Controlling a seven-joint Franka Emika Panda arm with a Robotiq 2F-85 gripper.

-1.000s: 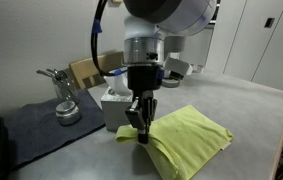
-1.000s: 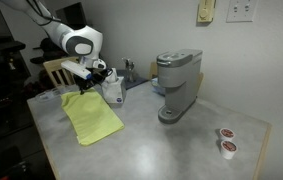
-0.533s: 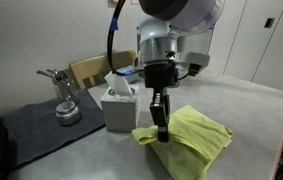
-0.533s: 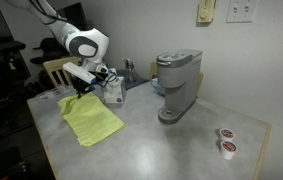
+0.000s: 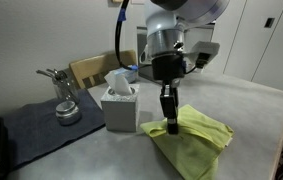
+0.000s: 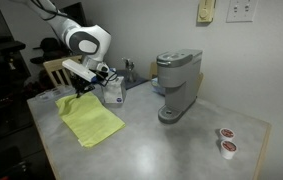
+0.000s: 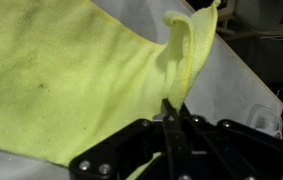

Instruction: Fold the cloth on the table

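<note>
Next, I release the lifted corner along the far edge of the yellow-green cloth (image 5: pixel 205 112) on the light grey table.
The yellow-green cloth (image 5: pixel 193 141) lies on the light grey table (image 5: pixel 246 105), also seen in the other exterior view (image 6: pixel 91 118). My gripper (image 5: pixel 171 125) is shut on a corner of the cloth and holds that corner lifted above the rest of the fabric. In the wrist view the cloth (image 7: pixel 71 75) fills the left side, and a raised fold of it runs down into the closed jaws (image 7: pixel 171 112). The table (image 7: pixel 226 85) shows to the right.
A white tissue box (image 5: pixel 120 105) stands beside the cloth. A dark grey-blue mat (image 5: pixel 31 130) with a metal item (image 5: pixel 65 104) lies beyond it. A wooden chair back (image 5: pixel 89 68) is behind. A coffee machine (image 6: pixel 176 85) and two small cups (image 6: pixel 226 140) stand further along.
My gripper has moved sideways over the cloth, away from the mat and past the tissue box, dragging the pinched corner over the rest of the fabric.
</note>
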